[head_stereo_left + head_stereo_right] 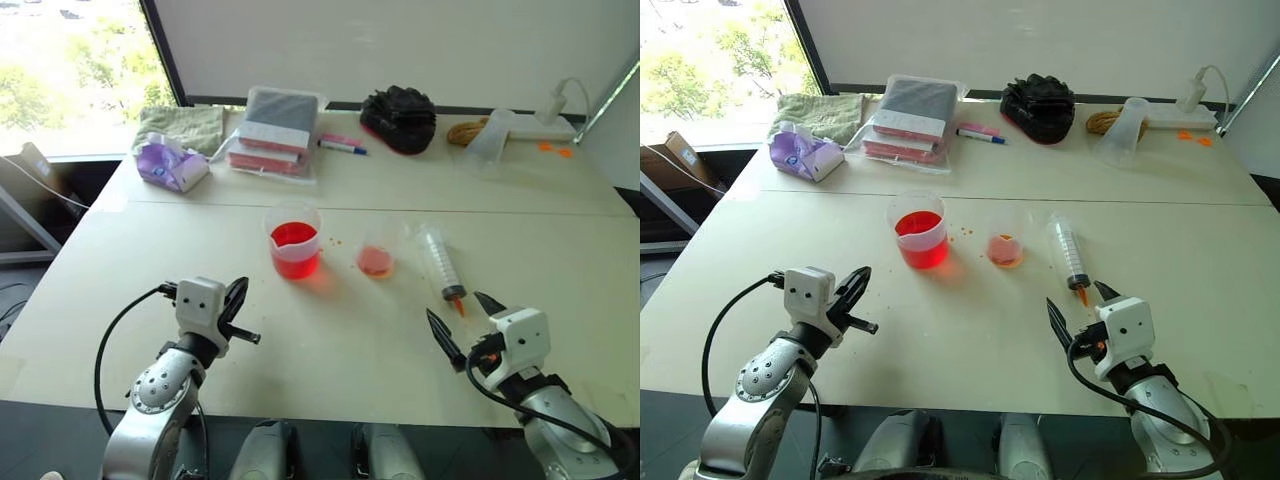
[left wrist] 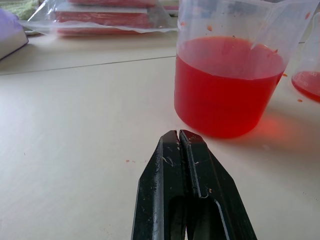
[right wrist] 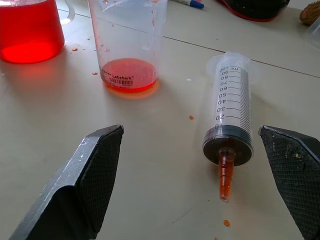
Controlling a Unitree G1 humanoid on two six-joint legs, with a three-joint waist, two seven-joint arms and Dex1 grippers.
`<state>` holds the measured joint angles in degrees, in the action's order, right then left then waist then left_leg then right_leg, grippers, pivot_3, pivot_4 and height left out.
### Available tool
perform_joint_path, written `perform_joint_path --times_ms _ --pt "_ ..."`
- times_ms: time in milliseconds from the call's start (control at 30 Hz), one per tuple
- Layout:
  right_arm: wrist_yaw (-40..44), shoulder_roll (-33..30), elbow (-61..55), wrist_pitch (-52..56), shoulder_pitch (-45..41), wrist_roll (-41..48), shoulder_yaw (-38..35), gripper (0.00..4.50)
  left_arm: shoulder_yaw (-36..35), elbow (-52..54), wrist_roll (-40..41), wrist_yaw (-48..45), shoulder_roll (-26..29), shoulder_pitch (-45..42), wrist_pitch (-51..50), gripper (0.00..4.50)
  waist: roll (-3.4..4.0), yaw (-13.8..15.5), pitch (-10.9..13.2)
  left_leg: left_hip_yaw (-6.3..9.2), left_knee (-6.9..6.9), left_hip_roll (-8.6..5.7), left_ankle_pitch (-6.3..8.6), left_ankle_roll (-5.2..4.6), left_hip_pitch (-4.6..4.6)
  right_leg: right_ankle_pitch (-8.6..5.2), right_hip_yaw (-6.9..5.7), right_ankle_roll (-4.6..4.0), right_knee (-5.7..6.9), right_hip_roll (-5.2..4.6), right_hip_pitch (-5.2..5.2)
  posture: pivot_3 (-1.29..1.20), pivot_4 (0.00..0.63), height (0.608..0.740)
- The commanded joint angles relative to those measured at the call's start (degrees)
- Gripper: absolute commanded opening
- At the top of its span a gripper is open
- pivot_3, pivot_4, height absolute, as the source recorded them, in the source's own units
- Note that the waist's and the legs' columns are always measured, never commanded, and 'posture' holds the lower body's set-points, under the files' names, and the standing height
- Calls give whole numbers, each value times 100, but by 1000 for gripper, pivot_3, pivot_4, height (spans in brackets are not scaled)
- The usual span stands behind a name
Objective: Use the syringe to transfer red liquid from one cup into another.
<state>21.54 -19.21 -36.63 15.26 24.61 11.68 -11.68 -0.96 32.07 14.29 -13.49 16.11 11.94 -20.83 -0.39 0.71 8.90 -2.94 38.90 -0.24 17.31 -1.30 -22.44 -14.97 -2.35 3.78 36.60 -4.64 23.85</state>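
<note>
The robot's right gripper needs to close on the far half of the syringe's clear body (image 1: 435, 252) (image 3: 233, 86), well away from the syringe's orange tip.
The wide lipped cup (image 1: 295, 248) stands mid-table, about half full of bright red liquid (image 2: 225, 95). To its right stands the smaller cup (image 1: 377, 255) with a shallow pink-orange layer (image 3: 127, 73) at its base. The clear syringe (image 1: 441, 262) lies flat further right, its orange tip (image 3: 226, 175) towards me. My right gripper (image 1: 454, 304) hovers open just short of that tip, its fingers (image 3: 95, 170) spread wider than the barrel and holding nothing. My left gripper (image 1: 240, 288) is shut and empty, pointing at the lipped cup from the near left.
Along the table's far side lie a purple tissue pack (image 1: 170, 163), a green cloth (image 1: 182, 125), bagged books (image 1: 275, 135), a pink-and-blue marker (image 1: 343, 147), a black bundle (image 1: 398, 118), a clear upturned cup (image 1: 490, 135) and a power strip (image 1: 545, 125). Small red drops (image 3: 191, 118) dot the table near the cups.
</note>
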Motion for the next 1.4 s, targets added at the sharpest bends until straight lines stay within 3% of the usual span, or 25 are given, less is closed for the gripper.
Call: perform_joint_path --times_ms 33,833,1067,1233,1400 --pt "29 -3 -84 -174 102 23 -27 4465 -107 -25 20 -124 35 -57 195 0 0 0 0 0 0 0 0 0 0 0 0 0 0 0 0 0 150 740" --pt "-20 66 103 -574 325 -127 70 4465 -129 -550 62 -526 22 -444 470 0 2 1 0 1 -7 1 5 -7 0 0 -2 1 -30 0 -12 0 150 740" --pt "56 -25 137 -609 211 -126 117 4465 -210 -386 410 -500 -31 -574 -41 0 2 1 0 1 -7 1 5 -8 0 1 -2 1 -31 -1 -13 0 150 740" --pt "551 -569 -283 260 -442 798 -139 4465 -472 -402 1576 -1396 548 -1195 -1021 0 3 -5 2 1 -6 1 5 -8 0 1 -3 1 -31 0 -12 0 150 740" --pt "1013 -1441 -532 1466 -1277 2133 -581 4465 -520 -561 2591 -3049 1869 -1762 -1863 0 9 -13 7 3 -9 1 5 -9 1 2 -9 0 -33 0 -15 0 150 740"
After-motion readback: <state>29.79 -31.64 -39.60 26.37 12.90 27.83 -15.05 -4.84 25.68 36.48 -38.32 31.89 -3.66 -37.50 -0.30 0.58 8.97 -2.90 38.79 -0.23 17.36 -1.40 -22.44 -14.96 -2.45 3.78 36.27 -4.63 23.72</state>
